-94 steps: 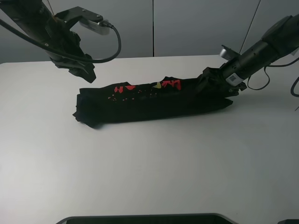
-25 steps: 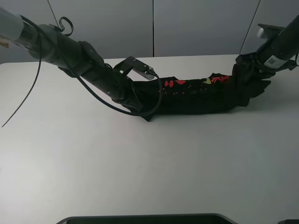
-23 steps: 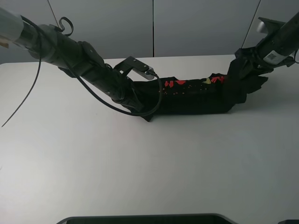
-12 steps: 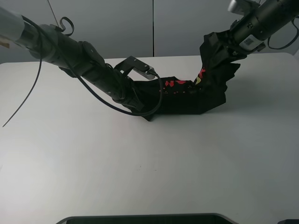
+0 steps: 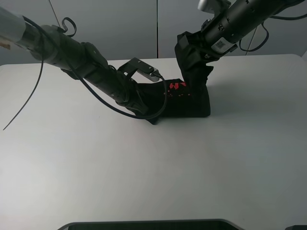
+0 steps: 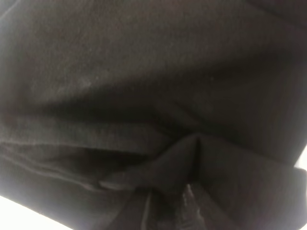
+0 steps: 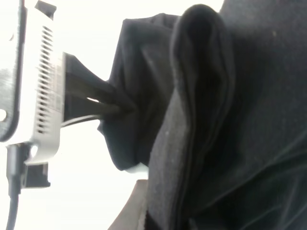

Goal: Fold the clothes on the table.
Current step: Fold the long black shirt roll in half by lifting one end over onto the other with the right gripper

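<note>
Next, my right gripper lets go of the black T-shirt's lifted end on the bundle's other end [image 5: 140, 96] [image 7: 136, 98], once my left gripper has backed away.
The black T-shirt [image 5: 189, 104] lies as a long folded bundle at the back middle of the white table [image 5: 144, 182], with red print [image 5: 176, 86] showing on top. My left gripper [image 5: 147, 101] is low at the bundle's left end, buried in the cloth. The left wrist view shows only bunched black fabric [image 6: 144, 96] pinched into a fold. My right gripper [image 5: 197, 45] is shut on the shirt's right end and holds it lifted above the bundle's right part. In the right wrist view its fingers [image 7: 91, 103] clamp gathered black cloth [image 7: 201, 120].
Grey wall panels [image 5: 144, 24] stand behind the table's far edge. A dark rounded edge [image 5: 144, 224] runs along the bottom of the exterior view. The left arm's black cable [image 5: 29, 103] loops over the table's left part.
My right gripper has lifted the shirt's right end and carried it left, back over the bundle, so the flat part is now shorter. My left gripper has come down and closed on the left end.
</note>
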Action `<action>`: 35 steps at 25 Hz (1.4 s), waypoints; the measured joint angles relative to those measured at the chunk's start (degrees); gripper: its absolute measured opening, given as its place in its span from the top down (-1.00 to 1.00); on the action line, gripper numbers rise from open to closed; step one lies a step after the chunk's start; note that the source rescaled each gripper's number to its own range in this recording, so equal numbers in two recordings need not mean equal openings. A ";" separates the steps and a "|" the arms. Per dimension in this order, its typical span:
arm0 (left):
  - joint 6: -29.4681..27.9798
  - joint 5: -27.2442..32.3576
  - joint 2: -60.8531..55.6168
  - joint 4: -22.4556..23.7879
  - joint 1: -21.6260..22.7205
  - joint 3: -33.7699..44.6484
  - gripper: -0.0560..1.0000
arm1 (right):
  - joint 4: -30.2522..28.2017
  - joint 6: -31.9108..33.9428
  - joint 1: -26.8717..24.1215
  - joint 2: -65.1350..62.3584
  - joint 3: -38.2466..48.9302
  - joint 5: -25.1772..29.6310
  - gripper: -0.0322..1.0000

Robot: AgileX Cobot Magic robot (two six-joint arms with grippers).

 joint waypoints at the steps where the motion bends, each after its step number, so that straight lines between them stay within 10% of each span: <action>1: 0.00 0.07 0.00 0.00 0.00 0.00 0.60 | 0.13 0.00 0.43 0.00 0.00 -0.81 0.73; 28: 1.40 0.95 0.00 -0.66 0.00 -0.13 0.58 | 10.10 -4.94 8.05 11.56 0.00 -8.15 0.73; 32: 1.40 1.04 0.13 -0.66 0.00 -0.13 0.11 | 10.10 -5.02 8.05 11.56 0.00 -8.29 0.73; 35: 1.55 3.08 -0.57 -0.66 -0.13 -0.13 -0.68 | 10.10 -5.15 8.05 11.56 0.00 -8.29 0.73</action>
